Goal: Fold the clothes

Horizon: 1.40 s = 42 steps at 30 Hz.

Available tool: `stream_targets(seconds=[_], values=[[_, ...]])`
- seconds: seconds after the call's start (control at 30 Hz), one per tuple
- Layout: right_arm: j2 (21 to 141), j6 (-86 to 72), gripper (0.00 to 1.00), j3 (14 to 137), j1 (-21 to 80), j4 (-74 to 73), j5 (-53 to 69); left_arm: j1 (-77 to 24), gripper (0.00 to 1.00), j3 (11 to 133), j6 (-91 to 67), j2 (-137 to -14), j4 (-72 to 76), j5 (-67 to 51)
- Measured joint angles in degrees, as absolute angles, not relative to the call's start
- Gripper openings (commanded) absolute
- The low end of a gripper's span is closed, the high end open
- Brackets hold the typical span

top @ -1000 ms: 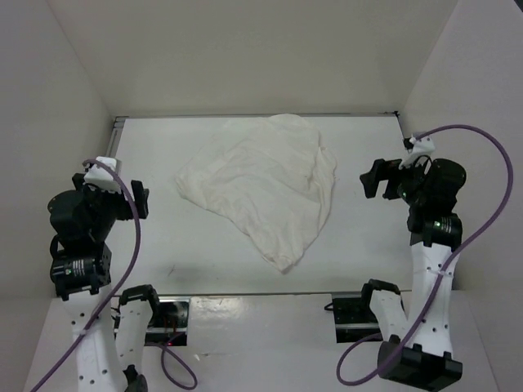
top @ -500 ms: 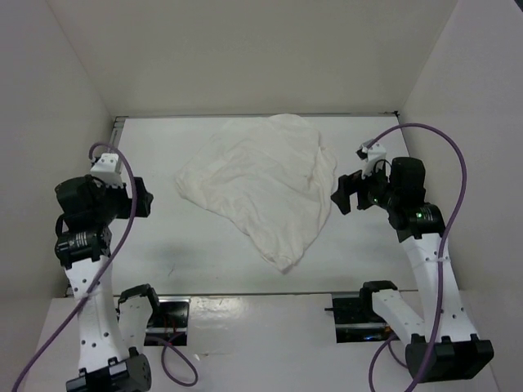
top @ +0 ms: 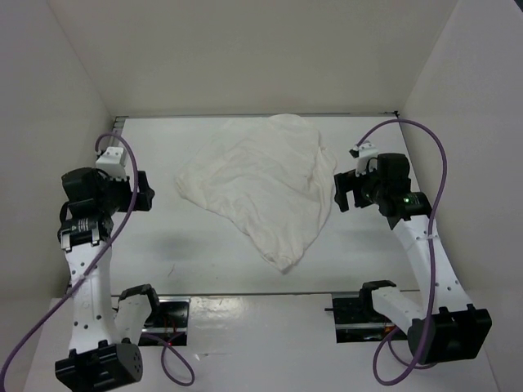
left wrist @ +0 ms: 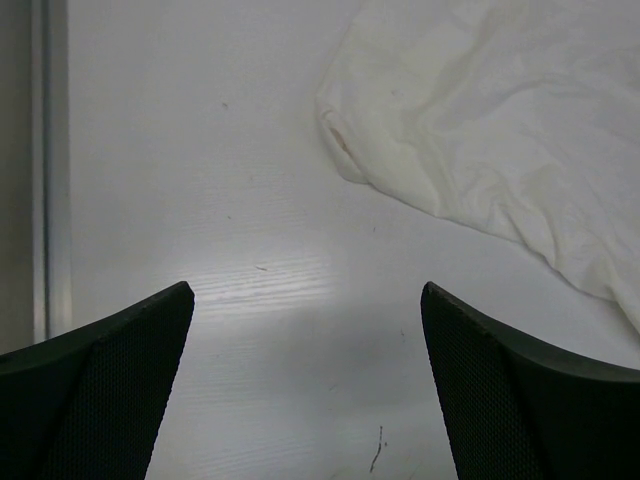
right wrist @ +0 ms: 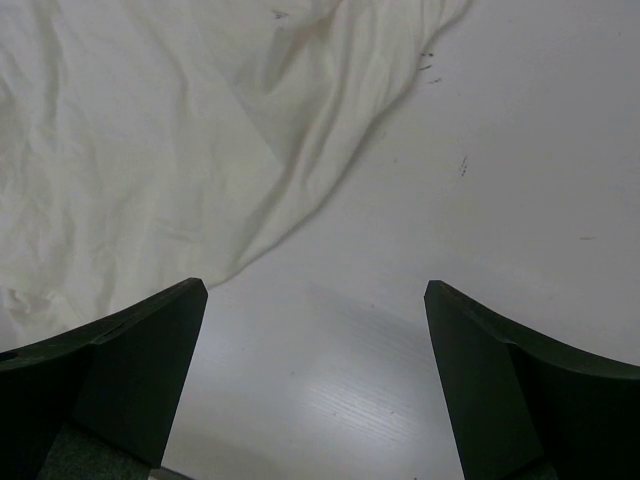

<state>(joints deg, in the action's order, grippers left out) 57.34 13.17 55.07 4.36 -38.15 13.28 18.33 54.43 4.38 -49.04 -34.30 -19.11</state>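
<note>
The nearest corner point(top: 182, 191) point(left wrist: 347, 163) of the white garment is just past the bare table. My left gripper will go there next and close on it.
The clothes point(top: 261, 188), a wrinkled plain white garment, lie spread on the white table, running from the back middle down to a point near the front. My left gripper point(top: 144, 194) hangs open over bare table, a little left of the garment's left corner point(left wrist: 345, 150). On the other side, my right gripper point(top: 341, 191) stands open just off the garment's right edge point(right wrist: 250, 250). Both wrist views show bare table between the fingers; neither gripper touches the cloth.
White walls close in the table point(top: 196, 253) on the left, back and right. A metal rail point(left wrist: 45, 170) runs along the table's left edge. Purple cables point(top: 441, 175) loop off both arms. Two dark mounts point(top: 167, 314) sit at the near edge.
Both arms have reached forward and inward toward the garment, the right one closing most of the gap to its right edge. The cloth has not moved. Both grippers stayed open.
</note>
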Motion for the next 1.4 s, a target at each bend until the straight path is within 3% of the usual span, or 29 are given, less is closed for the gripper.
stream_targets(seconds=[0.2, 0.47, 1.03, 1.4], values=[[57.0, 13.2, 0.99, 55.0, 4.4, -37.3, 10.2, 18.3, 1.0, 54.4, 4.2, -44.0, -32.3, -17.4], [53.7, 13.9, 0.99, 54.7, 5.3, -36.5, 9.1, 18.3, 1.0, 54.4, 3.8, -46.5, -31.3, -14.4], [54.0, 13.3, 0.99, 53.4, 10.7, -34.4, 4.0, 17.5, 1.0, 59.4, 6.2, -71.2, -31.0, -14.2], [51.0, 13.3, 0.99, 52.8, 10.7, -33.4, 2.3, 13.9, 0.94, 64.7, 3.3, -87.5, -29.4, -16.0]])
